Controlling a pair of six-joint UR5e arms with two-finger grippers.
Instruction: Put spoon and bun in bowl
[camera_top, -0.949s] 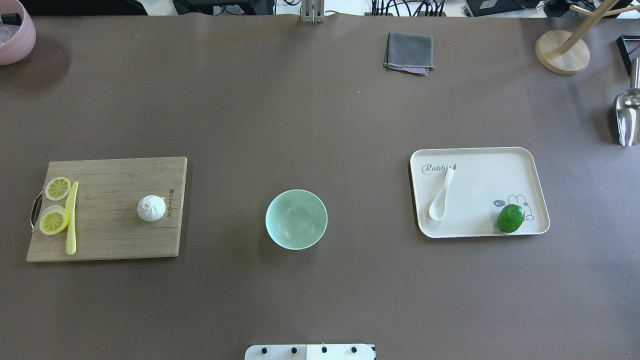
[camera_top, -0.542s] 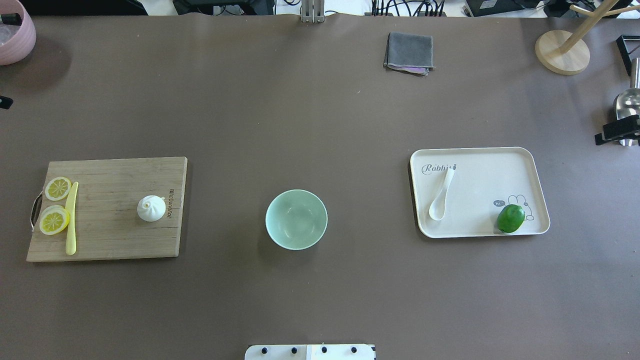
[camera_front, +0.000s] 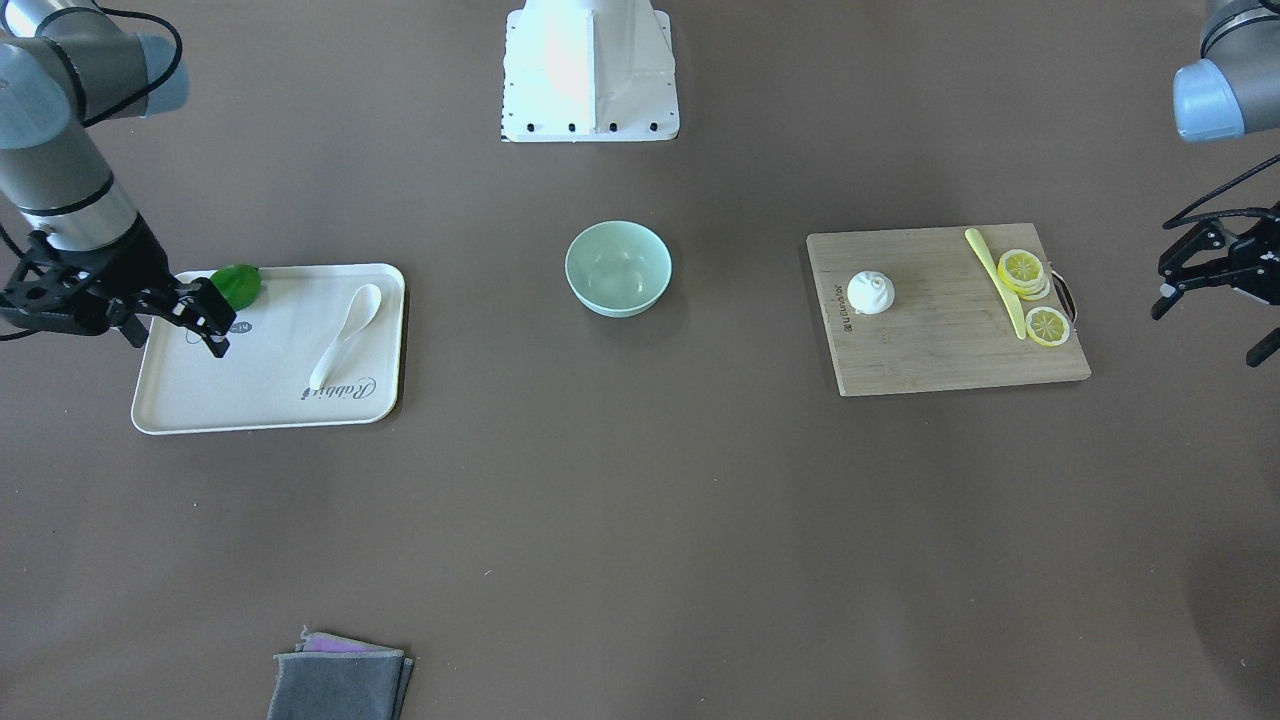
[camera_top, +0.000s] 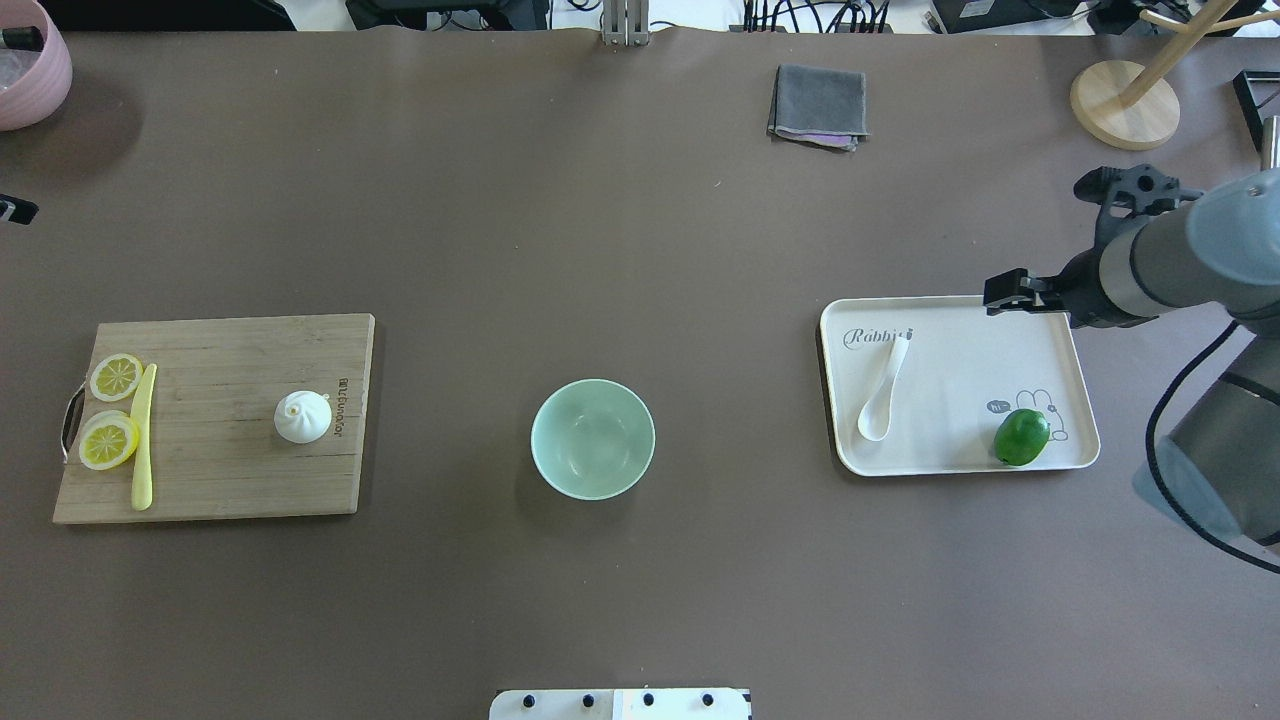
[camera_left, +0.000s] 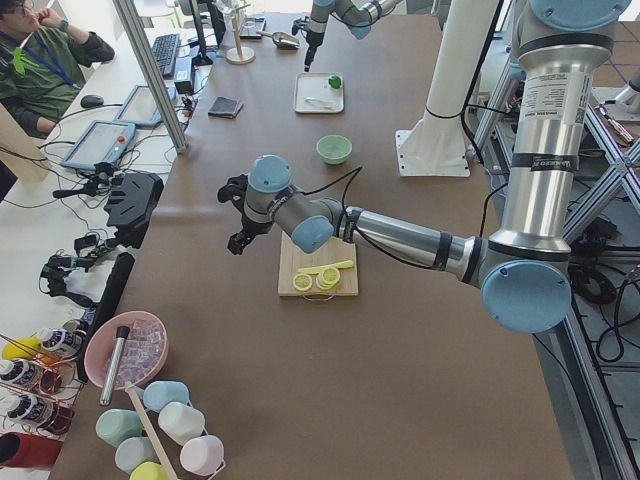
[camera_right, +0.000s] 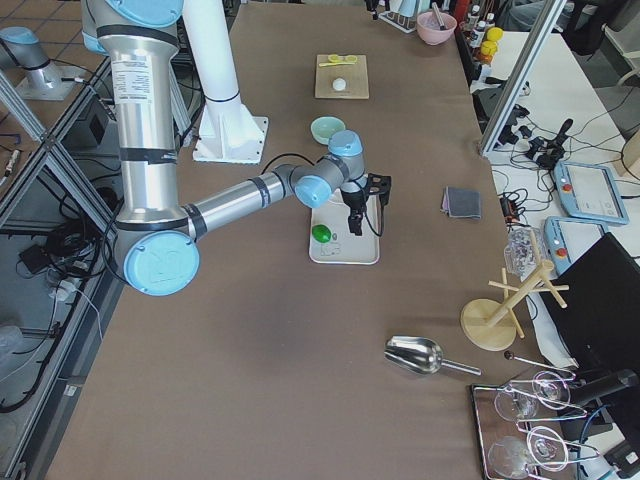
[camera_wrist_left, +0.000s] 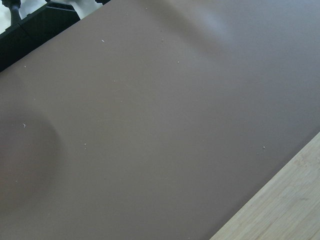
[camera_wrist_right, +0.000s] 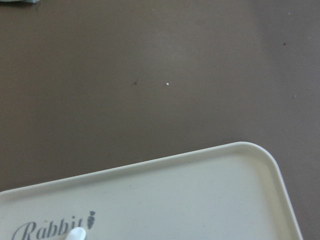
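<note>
The robot's right gripper should next move to the middle of the spoon's handle (camera_front: 333, 356) and close there, between the scoop and the loose end of the handle.
The cream-white spoon (camera_top: 880, 395) lies on the cream tray (camera_top: 1000, 345) at the right, scoop toward me; it also shows in the front view (camera_front: 345, 335). The white pleated bun (camera_top: 302, 417) sits on the wooden cutting board (camera_top: 220, 470) at the left. The empty mint-green bowl (camera_top: 593, 438) stands between them. My right gripper (camera_front: 212, 320) is open and empty above the tray's far right corner, apart from the spoon. My left gripper (camera_front: 1208, 332) is open and empty above bare table beyond the board's outer end.
A green lime (camera_top: 1021, 436) lies on the tray's near right corner. Two lemon slices (camera_top: 108, 438) and a yellow knife-like stick (camera_top: 143, 440) lie at the board's left end. A grey cloth (camera_top: 818, 105), a wooden stand (camera_top: 1125, 105) and a pink bowl (camera_top: 30, 70) stand at the far edge.
My right arm has come in from the right edge to above the tray's far right corner. The left gripper's tip barely shifted at the left edge. The objects have not moved.
</note>
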